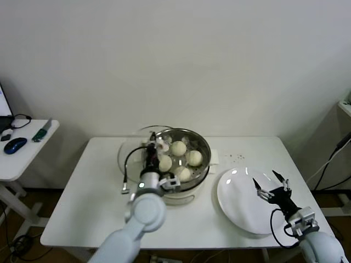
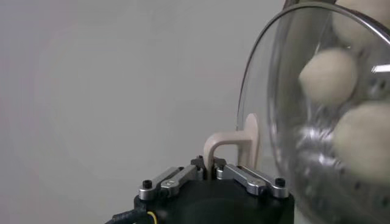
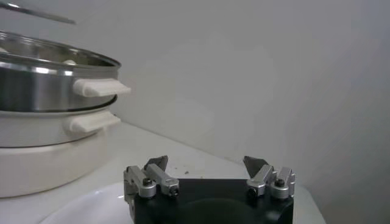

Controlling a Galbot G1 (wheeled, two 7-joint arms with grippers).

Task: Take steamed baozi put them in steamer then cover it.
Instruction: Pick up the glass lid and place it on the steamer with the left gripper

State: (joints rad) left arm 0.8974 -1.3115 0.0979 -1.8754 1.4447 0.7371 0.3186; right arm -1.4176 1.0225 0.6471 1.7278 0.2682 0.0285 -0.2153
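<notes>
Next, I release the glass cover from my left gripper on the steel steamer's round rim, centred over the baozi (image 1: 176, 155).
Several cream-white baozi (image 1: 179, 148) lie in the shiny steel steamer (image 1: 203, 143), which sits on a cream pot base at the table's middle. My left gripper (image 1: 159, 144) is shut on the cream handle (image 2: 226, 146) of the glass cover (image 1: 127, 150) and holds it tilted at the steamer's left rim. Through the glass (image 2: 286, 91) the left wrist view shows baozi (image 2: 328, 76). My right gripper (image 1: 271, 187) is open and empty over the white plate (image 1: 241, 205). The right wrist view shows its spread fingers (image 3: 157, 165) and the steamer (image 3: 42, 82) to one side.
The white plate lies at the table's front right. A few dark specks (image 1: 236, 158) lie behind it. A side table (image 1: 22, 159) with a mouse (image 1: 15, 144) stands at the far left.
</notes>
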